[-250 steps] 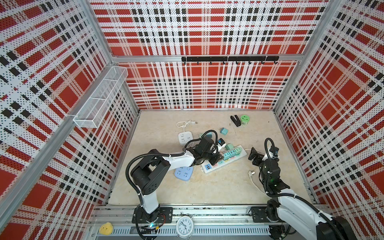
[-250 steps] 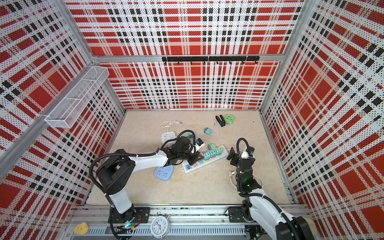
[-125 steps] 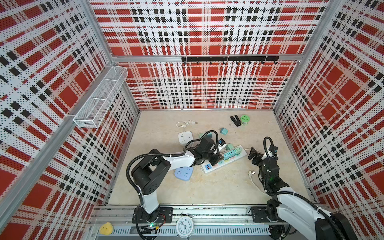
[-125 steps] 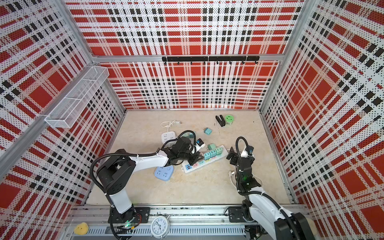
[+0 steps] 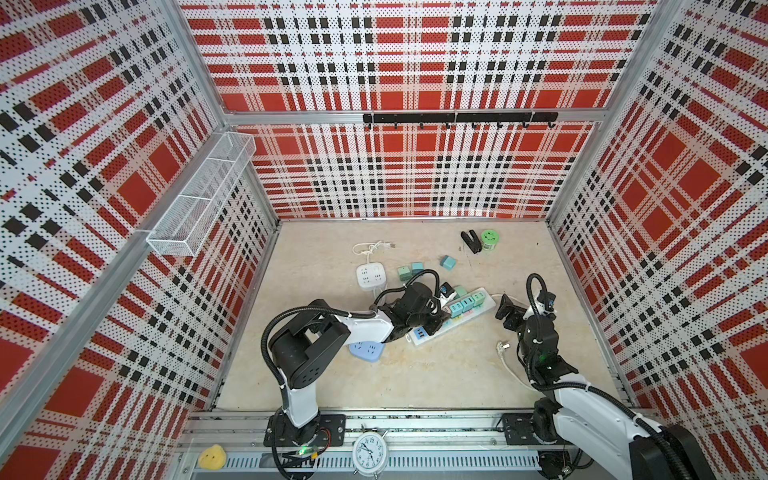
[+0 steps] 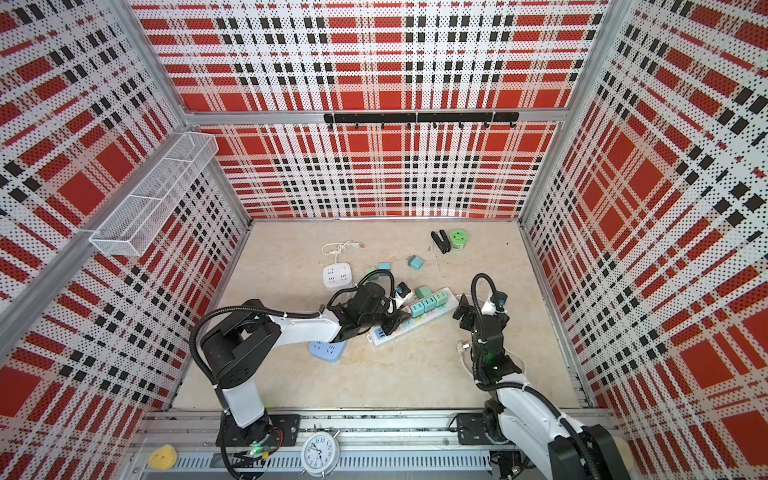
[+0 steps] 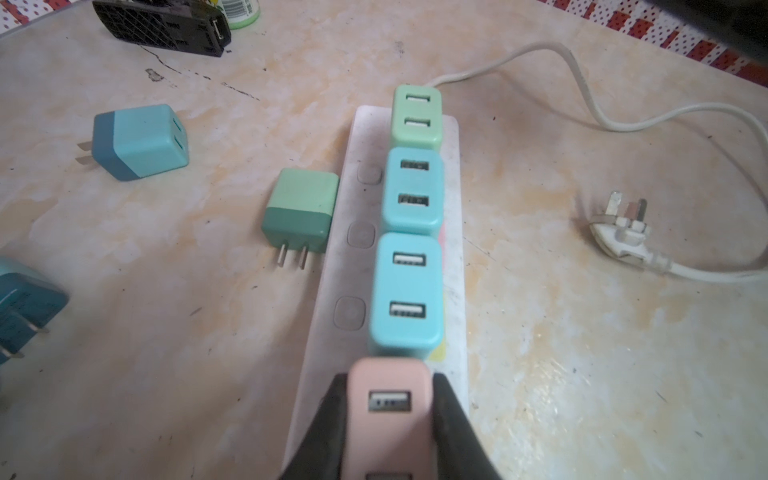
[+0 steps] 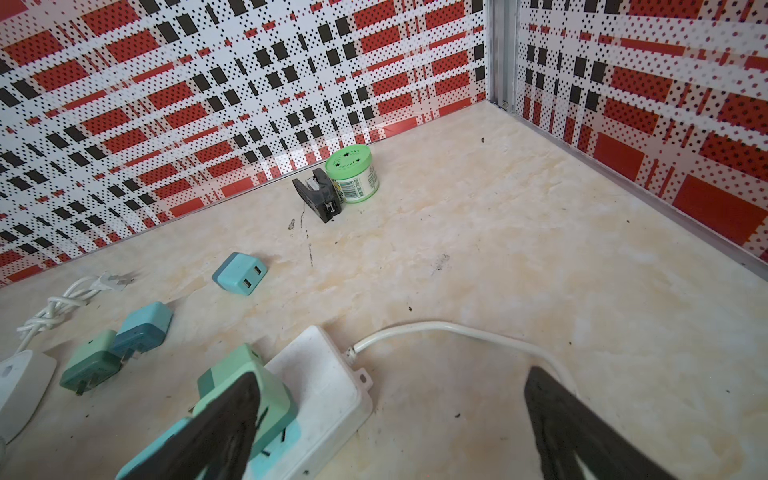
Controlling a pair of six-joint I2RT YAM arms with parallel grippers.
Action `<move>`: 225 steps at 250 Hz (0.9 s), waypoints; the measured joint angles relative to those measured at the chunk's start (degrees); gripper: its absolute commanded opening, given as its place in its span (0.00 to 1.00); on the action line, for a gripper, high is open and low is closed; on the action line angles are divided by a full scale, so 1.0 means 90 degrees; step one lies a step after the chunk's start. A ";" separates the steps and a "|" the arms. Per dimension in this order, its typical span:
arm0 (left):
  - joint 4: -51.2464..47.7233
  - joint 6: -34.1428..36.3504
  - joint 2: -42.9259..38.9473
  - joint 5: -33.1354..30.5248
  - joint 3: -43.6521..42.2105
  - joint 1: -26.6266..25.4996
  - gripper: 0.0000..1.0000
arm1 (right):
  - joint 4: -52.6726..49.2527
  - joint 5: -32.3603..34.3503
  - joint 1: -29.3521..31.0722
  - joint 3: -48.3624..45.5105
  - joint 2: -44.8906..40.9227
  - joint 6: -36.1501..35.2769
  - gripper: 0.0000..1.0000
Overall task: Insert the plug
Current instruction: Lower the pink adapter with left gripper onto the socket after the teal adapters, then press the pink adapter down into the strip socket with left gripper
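Observation:
My left gripper is to release the pink plug in the white power strip [image 5: 453, 314] [image 7: 390, 424], next to the nearer light blue plug.
My left gripper [image 7: 390, 419] is shut on a pink plug [image 7: 388, 386], with a black finger on each side. The plug sits over the white power strip [image 7: 453, 257], in line with the three plugs in it: one green [image 7: 417, 116] and two light blue [image 7: 411, 191]. Its prongs are hidden. In both top views my left gripper [image 5: 432, 323] [image 6: 392, 325] covers part of the strip's [image 5: 459, 323] [image 6: 419, 322] left half. My right gripper [image 8: 390, 432] [image 5: 509, 311] stands open and empty at the strip's cord end.
Loose plugs lie beside the strip: blue [image 7: 139, 141], green [image 7: 301, 208] and dark teal [image 7: 20, 307]. A white cube socket [image 5: 371, 275], a blue socket [image 5: 365, 350], a black clip [image 5: 470, 241], a green tub [image 5: 490, 239] and the strip's own mains plug [image 5: 500, 347] are around.
The right arm has hardly moved. The left gripper and the pink plug have moved a little to the right, and the strip with them.

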 measured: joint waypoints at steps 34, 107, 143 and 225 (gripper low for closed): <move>0.0151 -0.0010 0.0012 -0.0272 -0.0044 -0.0141 0.00 | 0.0000 0.0000 0.0000 0.0000 0.0002 0.0000 1.00; 0.0270 0.0112 0.0058 -0.0561 -0.0044 -0.0350 0.00 | -0.0002 0.0000 0.0000 0.0000 0.0000 0.0000 1.00; 0.0367 0.0274 0.0107 -0.0760 -0.0039 -0.0503 0.00 | -0.0002 0.0000 0.0000 0.0000 -0.0002 0.0000 1.00; 0.0406 0.0357 0.0129 -0.0719 -0.0029 -0.0537 0.00 | -0.0005 0.0000 0.0000 0.0000 -0.0002 0.0000 1.00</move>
